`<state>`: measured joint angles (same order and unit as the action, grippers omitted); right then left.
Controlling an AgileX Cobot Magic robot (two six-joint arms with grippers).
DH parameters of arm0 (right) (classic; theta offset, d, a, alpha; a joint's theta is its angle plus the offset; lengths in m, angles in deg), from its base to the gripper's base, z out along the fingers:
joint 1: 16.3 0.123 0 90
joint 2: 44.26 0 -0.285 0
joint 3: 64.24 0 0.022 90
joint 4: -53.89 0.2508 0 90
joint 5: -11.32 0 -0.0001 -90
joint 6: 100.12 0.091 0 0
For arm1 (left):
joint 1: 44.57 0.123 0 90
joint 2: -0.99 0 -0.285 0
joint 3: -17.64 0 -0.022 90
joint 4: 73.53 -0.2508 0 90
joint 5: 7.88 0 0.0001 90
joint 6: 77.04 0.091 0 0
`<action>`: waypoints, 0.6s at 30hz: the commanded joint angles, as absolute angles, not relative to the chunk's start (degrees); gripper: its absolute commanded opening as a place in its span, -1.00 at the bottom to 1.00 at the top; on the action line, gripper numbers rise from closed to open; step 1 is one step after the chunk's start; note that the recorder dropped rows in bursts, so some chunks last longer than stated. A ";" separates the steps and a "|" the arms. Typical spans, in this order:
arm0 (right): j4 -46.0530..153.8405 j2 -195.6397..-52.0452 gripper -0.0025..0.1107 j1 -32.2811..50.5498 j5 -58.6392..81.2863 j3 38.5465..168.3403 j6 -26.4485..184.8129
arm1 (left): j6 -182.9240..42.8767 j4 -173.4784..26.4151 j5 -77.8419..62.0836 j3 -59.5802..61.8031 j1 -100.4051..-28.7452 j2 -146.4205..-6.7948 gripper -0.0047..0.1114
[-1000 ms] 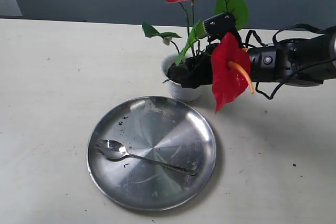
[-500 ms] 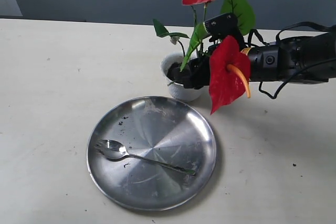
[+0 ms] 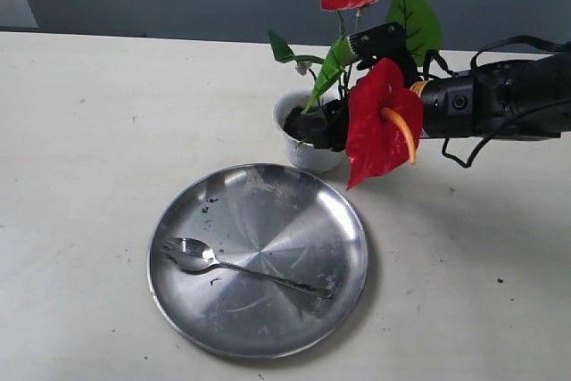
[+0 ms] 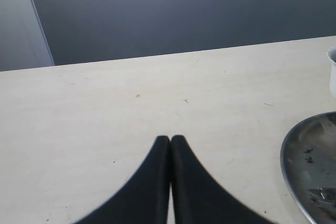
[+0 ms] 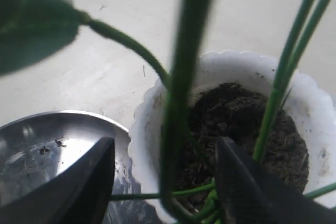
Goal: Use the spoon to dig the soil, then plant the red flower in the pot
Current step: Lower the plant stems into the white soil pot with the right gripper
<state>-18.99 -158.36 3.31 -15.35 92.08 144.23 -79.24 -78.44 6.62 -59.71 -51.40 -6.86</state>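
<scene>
My right gripper needs to grip the stems (image 5: 211, 204), lift the red flower clear and lower it into the soil, because the flower leans with a stem across the pot's rim.
The red flower (image 3: 379, 127) stands in the white pot (image 3: 299, 153), leaning right, with a second bloom up high. My right gripper (image 3: 317, 127) hovers at the pot's rim, open. In the right wrist view its jaws (image 5: 165, 144) stand wide apart with the green stems (image 5: 184, 77) between them, above dark soil (image 5: 236, 124) in the pot (image 5: 152, 108). The spoon (image 3: 232, 265) lies on the steel plate (image 3: 268, 211), bowl to the left. My left gripper (image 4: 170, 137) is shut with nothing in it, over bare table, left of the pot.
The round steel plate sits in front of the pot, with crumbs of soil on it; its rim (image 4: 294, 150) and the pot's edge (image 4: 332, 74) show in the left wrist view. A grey wall runs behind the table. The right arm's cables (image 3: 500, 46) hang right of the pot.
The flower has swung rightward and its blooms have shifted up and right. The right gripper has drawn back a little to the right at the pot. Spoon and plate have not moved.
</scene>
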 commanded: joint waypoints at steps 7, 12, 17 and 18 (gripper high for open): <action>-22.52 -155.60 -0.24 3.17 -7.70 91.36 148.97 | -79.49 -78.35 5.84 -59.58 -51.71 -6.79 -0.91; -23.24 -155.08 -0.30 3.17 -8.87 91.36 149.12 | -79.49 -78.35 5.84 -59.58 -51.71 -6.79 -0.91; -27.38 -155.08 -0.30 3.17 -9.01 91.36 152.34 | -79.49 -78.35 5.84 -59.58 -51.71 -6.79 -0.91; -27.48 -155.08 -0.30 3.17 -9.28 91.36 152.34 | -79.49 -78.35 5.84 -59.58 -51.71 -6.79 -0.91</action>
